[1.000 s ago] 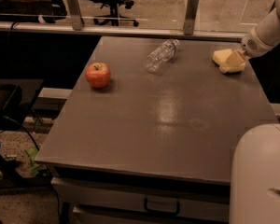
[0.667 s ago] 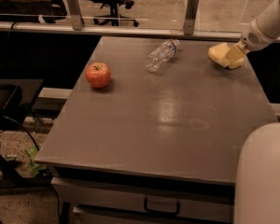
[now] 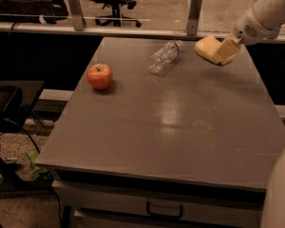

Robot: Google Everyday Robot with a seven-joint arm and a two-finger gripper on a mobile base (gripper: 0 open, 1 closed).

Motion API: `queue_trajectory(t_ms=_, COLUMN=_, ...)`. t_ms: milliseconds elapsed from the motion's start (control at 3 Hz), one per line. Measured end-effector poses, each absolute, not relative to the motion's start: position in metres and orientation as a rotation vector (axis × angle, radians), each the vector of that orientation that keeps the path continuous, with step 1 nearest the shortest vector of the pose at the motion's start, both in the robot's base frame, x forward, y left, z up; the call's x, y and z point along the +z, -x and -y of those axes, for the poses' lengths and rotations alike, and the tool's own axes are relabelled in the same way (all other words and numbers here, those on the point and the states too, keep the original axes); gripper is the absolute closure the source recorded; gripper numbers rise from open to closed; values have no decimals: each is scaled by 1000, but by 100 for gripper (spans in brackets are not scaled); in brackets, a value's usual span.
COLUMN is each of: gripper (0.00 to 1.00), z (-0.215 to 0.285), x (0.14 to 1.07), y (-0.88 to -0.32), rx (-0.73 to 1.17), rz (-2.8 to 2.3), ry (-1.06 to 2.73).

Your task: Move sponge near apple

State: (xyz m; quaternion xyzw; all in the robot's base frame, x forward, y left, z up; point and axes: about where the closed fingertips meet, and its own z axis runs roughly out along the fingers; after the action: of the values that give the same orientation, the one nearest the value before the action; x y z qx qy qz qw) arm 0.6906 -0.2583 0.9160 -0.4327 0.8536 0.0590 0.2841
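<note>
I should release the sponge on the grey table beside the apple, on the apple's side (image 3: pixel 136 83) toward the bottle.
The red apple (image 3: pixel 99 76) sits on the left part of the grey table (image 3: pixel 171 122). My gripper (image 3: pixel 225 51) is at the far right of the table, raised above it and shut on the pale yellow sponge (image 3: pixel 207 48). The sponge hangs in the air off the gripper's left side, tilted. It is far to the right of the apple, with the bottle between them.
A clear plastic water bottle (image 3: pixel 164 56) lies on its side at the table's back middle. A glass barrier with metal posts (image 3: pixel 194 14) runs along the far edge. My white body (image 3: pixel 281 194) fills the lower right corner. Office chairs stand behind.
My gripper has lifted the sponge off the table and carried it left, toward the bottle. The apple and bottle have not moved.
</note>
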Motion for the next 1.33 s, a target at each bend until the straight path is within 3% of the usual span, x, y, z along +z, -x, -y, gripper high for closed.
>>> queue_trajectory(t_ms=1333, gripper=100, z=97, x=904, y=-627, rx=408, rz=-2040, ry=1617)
